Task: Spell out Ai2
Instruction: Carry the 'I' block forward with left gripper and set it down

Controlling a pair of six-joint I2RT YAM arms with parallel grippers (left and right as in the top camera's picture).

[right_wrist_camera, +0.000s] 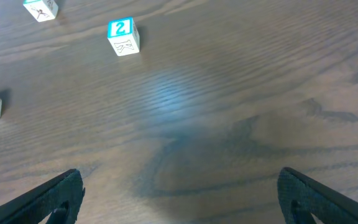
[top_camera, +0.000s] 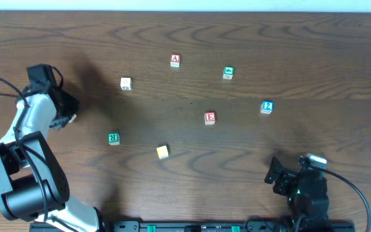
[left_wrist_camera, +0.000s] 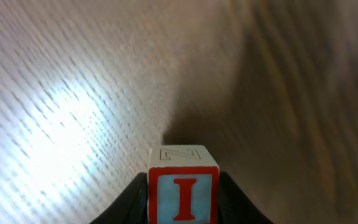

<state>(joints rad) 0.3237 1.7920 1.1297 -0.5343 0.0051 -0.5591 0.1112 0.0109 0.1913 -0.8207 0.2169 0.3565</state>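
Note:
Next, my left gripper lets go of the "I" block on the wood [top_camera: 197,99] between the "A" and "E" blocks, nearer the "E" block.
My left gripper [top_camera: 69,115] is at the far left of the table, shut on a block with a red "I" on light blue [left_wrist_camera: 183,193], held above the wood. The red "A" block [top_camera: 175,60] sits at the back centre. The blue "2" block [top_camera: 266,107] sits right of centre and also shows in the right wrist view [right_wrist_camera: 123,36]. My right gripper [top_camera: 275,174] is open and empty near the front right, well short of the "2" block; its fingers are spread wide in its wrist view [right_wrist_camera: 179,199].
A green picture block [top_camera: 228,72], a red "E" block [top_camera: 210,117], a green "R" block [top_camera: 113,138], a white block [top_camera: 125,83] and a yellow block [top_camera: 163,151] lie scattered on the wooden table [top_camera: 314,58].

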